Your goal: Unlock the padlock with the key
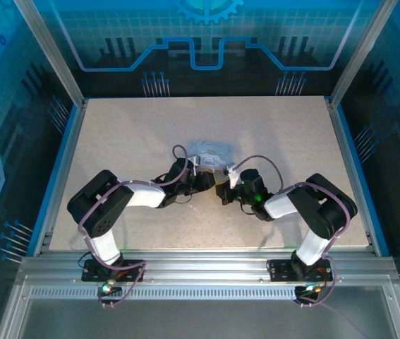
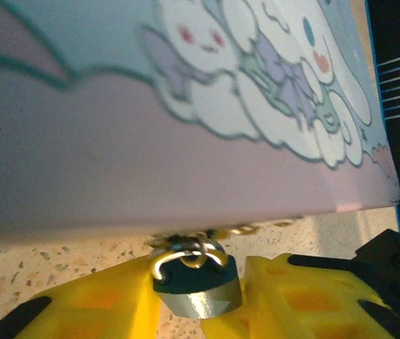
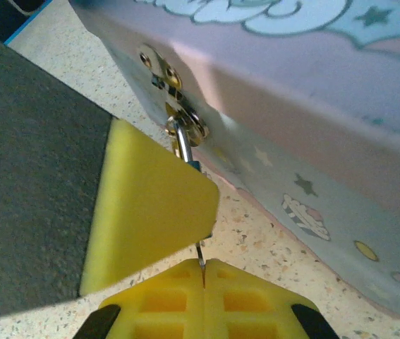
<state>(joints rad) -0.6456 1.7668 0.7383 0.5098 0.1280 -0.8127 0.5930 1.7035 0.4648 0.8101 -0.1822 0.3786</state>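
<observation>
The padlock tilts with its broad side across my left gripper's fingers. Next, my left gripper opens, backs away and pinches the padlock by its flat sides [image 2: 192, 277].
The padlock [image 2: 198, 288], dark grey-blue on top with a silver body, hangs by its thin shackle [image 2: 178, 256] from the hasp [image 3: 180, 116] on the pale blue cartoon tin [image 2: 185, 106]. My left gripper [image 2: 197, 277] is shut on the padlock, one yellow finger on each side. My right gripper [image 3: 204, 272] is shut on the key [image 3: 200, 253], a thin dark sliver that points up toward the padlock's underside. A yellow finger of the left gripper [image 3: 150, 212] hides most of the padlock there; the shackle [image 3: 182, 145] shows above it. In the top view both grippers [image 1: 205, 181] [image 1: 222, 191] meet just in front of the tin [image 1: 211, 152].
The tin lies near the middle of the speckled table [image 1: 129, 134]. Metal frame posts and blue rails [image 1: 69, 148] run along the table's sides. Both arms' cables [image 1: 256, 161] loop up beside the tin.
</observation>
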